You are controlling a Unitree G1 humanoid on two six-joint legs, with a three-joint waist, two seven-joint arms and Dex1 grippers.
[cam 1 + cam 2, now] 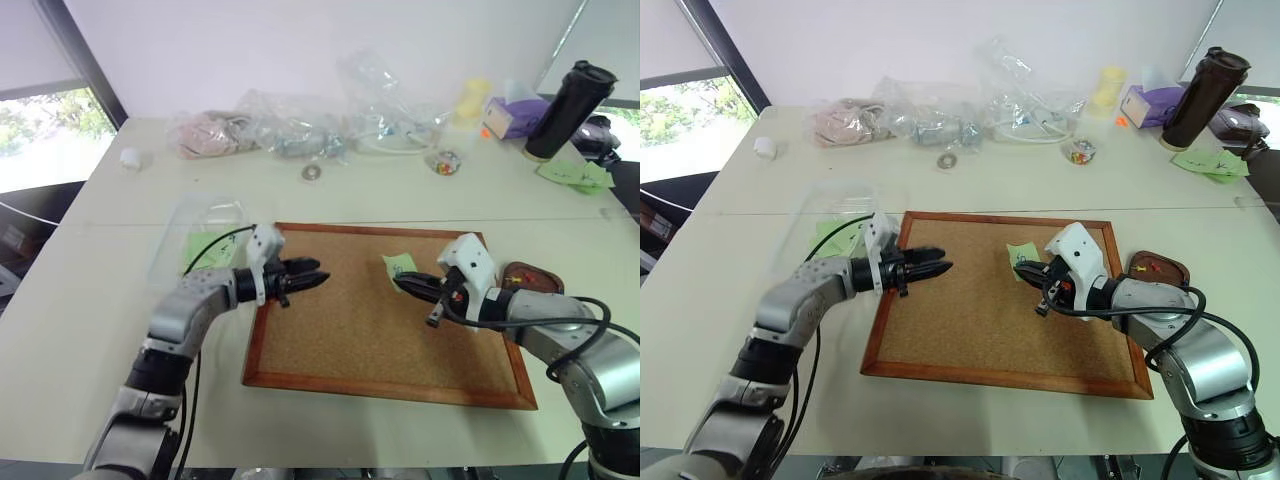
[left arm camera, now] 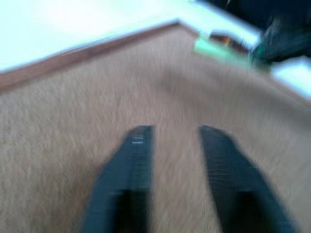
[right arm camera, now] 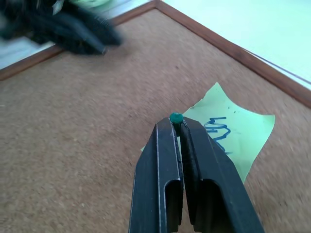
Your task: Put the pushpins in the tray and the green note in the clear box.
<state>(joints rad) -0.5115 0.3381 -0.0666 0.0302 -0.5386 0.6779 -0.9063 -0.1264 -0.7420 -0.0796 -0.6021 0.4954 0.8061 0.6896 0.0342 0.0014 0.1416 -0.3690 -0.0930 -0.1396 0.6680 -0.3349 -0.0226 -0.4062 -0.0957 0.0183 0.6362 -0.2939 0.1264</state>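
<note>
The robot's right gripper should release the green pushpin in the near part of the dark brown tray [image 1: 528, 301].
On the cork board [image 1: 350, 340] lies the green note [image 3: 238, 128], pale green with dark blue scribbles, one corner lifted. My right gripper [image 3: 176, 124] hangs just above the note's edge, shut on a pushpin [image 3: 176, 117] with a green head at its fingertips. My left gripper [image 1: 322, 277] hovers over the board's left part, pointing toward the right one, open and holding nothing. The dark brown tray [image 1: 1180, 272] sits by the board's right edge behind my right wrist, with small coloured pins in it. The clear box [image 1: 190, 215] lies on the table left of the board.
A pale green paper [image 1: 208, 247] shows in the clear box. Wrinkly plastic bags [image 1: 290, 125] line the back of the table. At the back right stand a black bottle [image 1: 572, 108], a small jar [image 1: 444, 161] and pale green sheets [image 1: 578, 175].
</note>
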